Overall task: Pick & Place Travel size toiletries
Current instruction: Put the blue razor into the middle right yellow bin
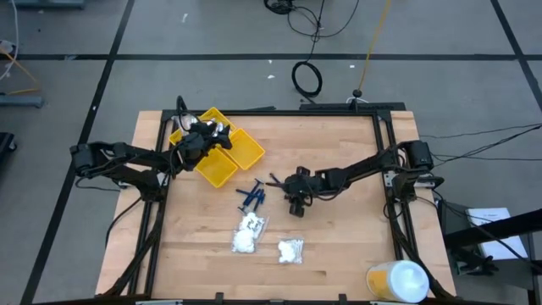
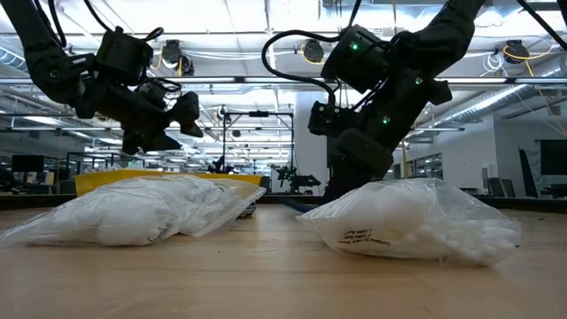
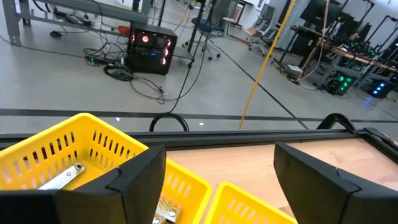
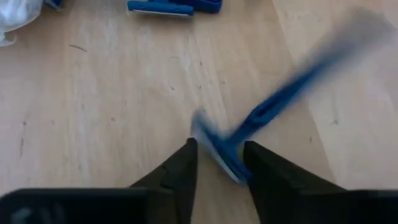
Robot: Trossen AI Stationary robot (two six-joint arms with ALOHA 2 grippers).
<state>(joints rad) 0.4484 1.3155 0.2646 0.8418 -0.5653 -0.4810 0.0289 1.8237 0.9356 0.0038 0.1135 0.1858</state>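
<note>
My right gripper pinches the blue razor's broad head; the razor will slip out of my closing fingers, and I will need to grab its handle (image 4: 345,48) before passing it to my left gripper.
My right gripper (image 4: 219,163) is near the table's middle (image 1: 295,206), pointing slantwise down, with a slim dark blue stick (image 4: 292,87) between its fingertips. More blue sticks (image 1: 251,196) lie on the wood to its left. Two clear bags of white lumps (image 1: 248,233) (image 1: 290,249) rest flat nearer the front. My left gripper (image 3: 217,180) hangs open above the yellow compartment tray (image 1: 246,152) at the far left. Small silvery metal things (image 3: 62,177) lie in one of the tray's compartments. My right gripper has the blue stick's broad head end (image 4: 214,146) between its two fingers, at their free ends. The fingers come from above, slanting down from the table's right. The stick's thin handle reaches away from the fingers over the wood. I cannot tell if it is lifted.
A large white-and-yellow round container (image 1: 398,281) lies at the front right corner. A black frame (image 1: 385,135) runs along the table's sides. In the low view the two bags (image 2: 142,208) (image 2: 416,217) fill the foreground. Bare wood lies right of my right gripper.
</note>
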